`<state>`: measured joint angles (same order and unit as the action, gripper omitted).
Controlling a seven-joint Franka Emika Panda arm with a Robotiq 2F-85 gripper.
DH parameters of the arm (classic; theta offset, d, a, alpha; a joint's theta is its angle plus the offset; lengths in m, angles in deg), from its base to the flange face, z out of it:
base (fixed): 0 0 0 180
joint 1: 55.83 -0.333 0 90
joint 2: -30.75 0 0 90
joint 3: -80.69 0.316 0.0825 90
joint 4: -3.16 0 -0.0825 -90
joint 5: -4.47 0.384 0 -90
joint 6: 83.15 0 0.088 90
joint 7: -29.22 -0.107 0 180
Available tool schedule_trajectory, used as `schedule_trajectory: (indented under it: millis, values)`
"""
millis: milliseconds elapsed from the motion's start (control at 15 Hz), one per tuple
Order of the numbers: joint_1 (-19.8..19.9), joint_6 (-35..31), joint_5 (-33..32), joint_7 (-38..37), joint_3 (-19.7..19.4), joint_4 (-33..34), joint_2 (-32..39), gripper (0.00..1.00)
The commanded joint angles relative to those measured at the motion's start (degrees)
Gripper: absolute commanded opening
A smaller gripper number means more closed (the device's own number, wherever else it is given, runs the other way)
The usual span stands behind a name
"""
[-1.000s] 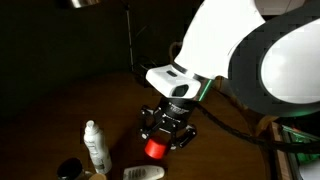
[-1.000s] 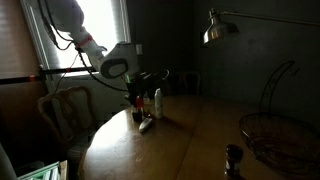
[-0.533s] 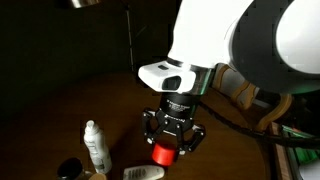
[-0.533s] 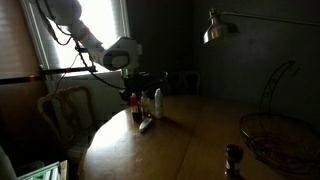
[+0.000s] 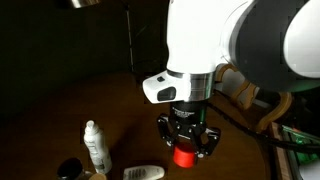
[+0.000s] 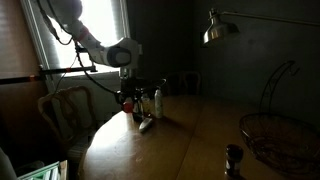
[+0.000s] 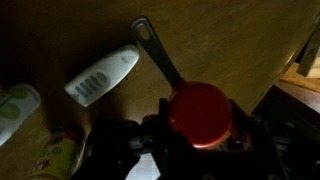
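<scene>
Next, my gripper releases the red round object on the bare wooden table (image 5: 184, 150) close to the white remote-like object. The red object is now between the fingers.
My gripper (image 5: 185, 150) hangs over the dark wooden table (image 6: 185, 150), shut on a red round object (image 5: 185, 157). In the wrist view the red round object (image 7: 198, 112) sits between the two dark fingers, pressed from both sides. A dark handle (image 7: 155, 50) runs from it up and to the left; I cannot tell whether it is joined to the red object. A white remote-like object (image 7: 103, 75) lies on the table just left of that handle. In an exterior view the gripper (image 6: 128, 98) is next to a white bottle (image 6: 157, 100).
A white bottle (image 5: 95, 145), the white remote-like object (image 5: 145, 172) and a dark round thing (image 5: 68, 170) stand near the gripper. A wire basket (image 6: 275, 130), a small dark object (image 6: 233, 158), a desk lamp (image 6: 222, 25) and a chair (image 6: 65, 105) surround the table.
The arm has swung to the right in the exterior view and slightly lower, carrying the red object with it. The grip has stayed the same.
</scene>
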<state>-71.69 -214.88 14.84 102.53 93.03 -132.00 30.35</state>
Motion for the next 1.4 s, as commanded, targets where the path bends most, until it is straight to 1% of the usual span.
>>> schedule_trajectory:
  millis: [0,133,200,267,333,467,533,600,733,933,1000,1133,1267,1333]
  values:
    - [1.8,3.8,-5.7,-10.8,-0.3,-0.9,-0.5,0.32]
    - [2.7,3.1,-10.6,-17.7,-0.8,-1.8,-1.2,0.32]
    - [2.9,1.8,-11.8,-19.9,-0.8,-2.0,-1.9,0.32]
    - [2.7,2.4,-8.6,-14.8,-0.5,-0.5,0.0,0.57]
    - [2.9,2.4,-9.8,-16.6,-0.6,-0.5,-0.2,0.57]
    - [3.0,2.4,-10.3,-17.9,-0.7,-0.5,-0.5,0.57]
    - [3.0,2.4,-10.3,-18.2,-0.7,-0.5,-0.6,0.32]
    - [3.3,4.0,-12.0,-21.4,-0.8,1.0,1.1,0.32]
    - [4.0,4.8,-14.8,-27.2,-1.4,2.6,4.9,0.32]
    - [4.6,2.6,-20.6,-36.8,-2.2,3.1,10.4,0.32]
    - [4.7,2.8,-21.9,-39.8,-2.5,3.6,12.3,0.32]
    - [5.2,1.0,-22.1,-45.1,-3.1,4.5,16.1,0.32]
    - [6.1,-0.6,-20.6,-46.7,-2.9,5.3,19.0,0.32]
    - [6.6,-0.8,-19.8,-46.6,-2.6,5.8,19.9,0.82]
